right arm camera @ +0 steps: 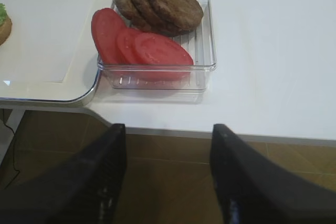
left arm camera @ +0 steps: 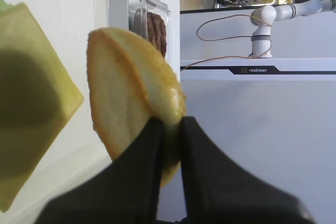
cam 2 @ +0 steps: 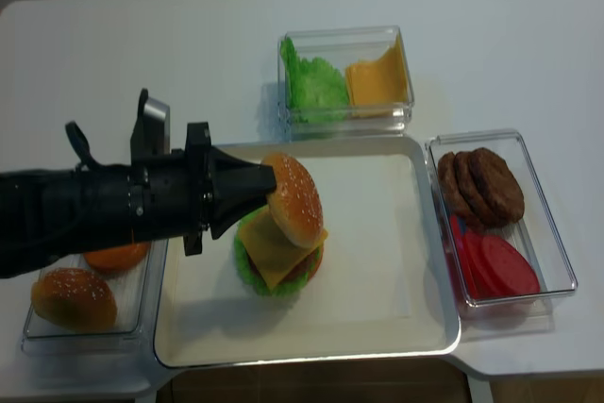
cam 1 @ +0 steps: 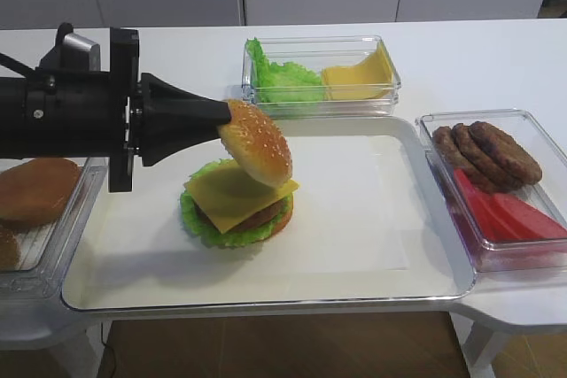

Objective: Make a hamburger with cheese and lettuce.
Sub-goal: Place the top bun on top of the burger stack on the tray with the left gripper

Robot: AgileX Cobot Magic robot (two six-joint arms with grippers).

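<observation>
My left gripper needs to let go of the bun top on the back part of the yellow cheese square [cam 2: 299,215].
The hamburger [cam 1: 266,217] sits on the white tray [cam 1: 372,254], left of its middle: bun base, ruffled green lettuce [cam 1: 197,219], brown patty and a yellow cheese [cam 1: 232,196] square on top. My left gripper [cam 1: 226,118] is shut on the edge of a golden sesame-seeded bun top [cam 1: 257,142] and holds it tilted on edge just above the cheese. In the left wrist view the gripper [left arm camera: 170,125] pinches the bun top [left arm camera: 126,108] with the cheese [left arm camera: 26,145] below. My right gripper [right arm camera: 168,129] is open and empty, in front of the table's front edge.
A clear box [cam 1: 386,66] with pale lettuce leaves and cheese slices stands behind the tray. A clear box [cam 1: 431,127] with patties [right arm camera: 157,3] and tomato slices [right arm camera: 142,45] is at the right. A box of loose buns [cam 1: 35,190] is at the left.
</observation>
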